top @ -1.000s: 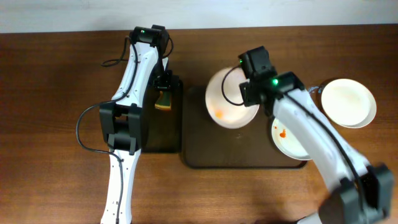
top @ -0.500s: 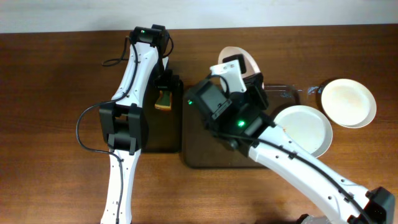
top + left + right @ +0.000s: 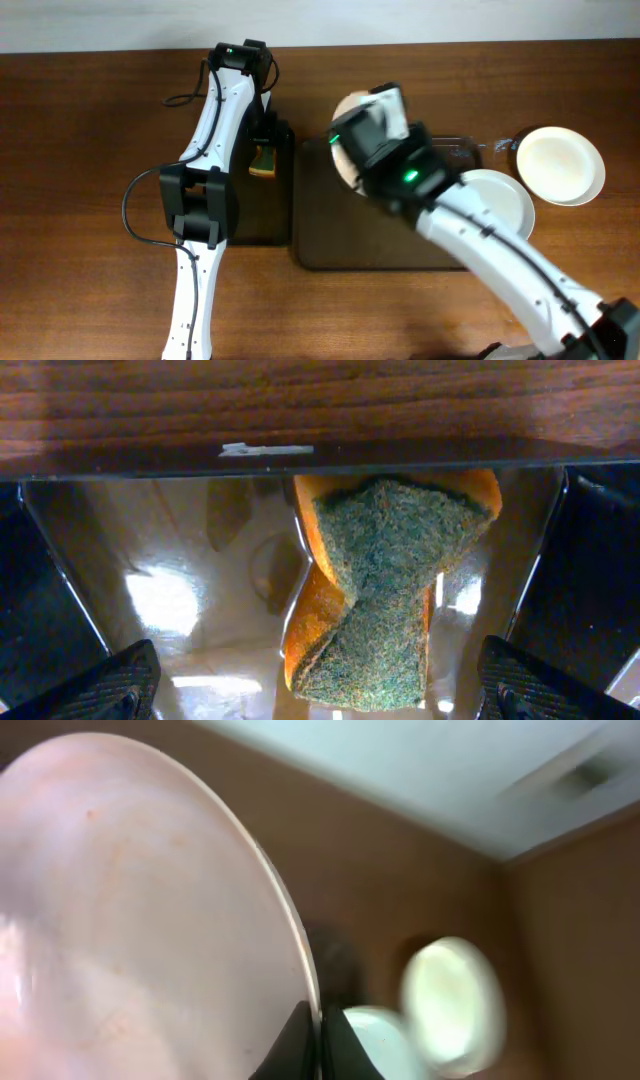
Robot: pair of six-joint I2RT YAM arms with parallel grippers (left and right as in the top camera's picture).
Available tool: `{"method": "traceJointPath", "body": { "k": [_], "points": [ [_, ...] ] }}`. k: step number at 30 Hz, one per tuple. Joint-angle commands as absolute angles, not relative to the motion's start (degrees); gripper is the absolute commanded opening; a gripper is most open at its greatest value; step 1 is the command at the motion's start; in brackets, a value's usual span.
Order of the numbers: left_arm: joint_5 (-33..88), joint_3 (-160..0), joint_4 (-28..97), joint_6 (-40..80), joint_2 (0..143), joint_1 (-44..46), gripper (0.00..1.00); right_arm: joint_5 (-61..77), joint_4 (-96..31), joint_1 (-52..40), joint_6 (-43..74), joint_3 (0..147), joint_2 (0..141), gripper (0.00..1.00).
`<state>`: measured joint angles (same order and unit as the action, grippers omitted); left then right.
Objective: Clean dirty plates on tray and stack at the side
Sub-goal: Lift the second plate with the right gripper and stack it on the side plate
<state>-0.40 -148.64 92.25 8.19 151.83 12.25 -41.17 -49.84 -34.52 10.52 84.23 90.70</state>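
Observation:
My right gripper needs to release the white plate on top of the plate [image 3: 560, 166] [image 3: 453, 1006] lying on the bare wooden table. The held plate is still tilted above the brown tray.
My right gripper [image 3: 375, 112] is shut on the rim of a white plate [image 3: 343, 150] and holds it tilted on edge above the far left part of the brown tray [image 3: 330, 245]. In the right wrist view the jaws [image 3: 318, 1025] pinch the plate's [image 3: 130, 900] edge. A second plate [image 3: 497, 205] lies on the tray's right end. A third plate [image 3: 560, 165] lies on the table to the right of the tray. My left gripper [image 3: 320, 695] is open over an orange and green sponge [image 3: 390, 590], without touching it.
The sponge [image 3: 264, 160] lies in a narrow black tray [image 3: 270, 212] just left of the brown tray. A small patch of glare shows on the table by the brown tray's back right corner. Bare wooden table surrounds both trays.
My right arm has lifted the plate off the tray and tipped it from flat to on edge, swinging left. The left arm has not moved.

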Motion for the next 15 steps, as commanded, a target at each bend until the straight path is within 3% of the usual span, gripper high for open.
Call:
{"method": "traceJointPath", "body": {
  "k": [1, 8, 12, 15],
  "points": [
    [0.23, -148.64, 92.18, 8.1, 152.05, 12.32, 1.0, -13.23, -50.09, -22.48, 14.5, 84.71, 90.45, 0.04],
    [0.23, -148.64, 92.16, 8.1, 152.05, 12.32, 1.0, 4.62, -48.1, 12.8, 14.48, 84.84, 90.48, 0.04],
    [0.23, -148.64, 92.18, 8.1, 152.05, 12.32, 1.0, 6.0, -46.68, 32.99, 17.08, 84.82, 92.05, 0.04],
    [0.23, -148.64, 92.18, 8.1, 152.05, 12.32, 1.0, 5.78, -44.86, 41.58, 18.09, 84.82, 94.91, 0.04]
  ]
}}
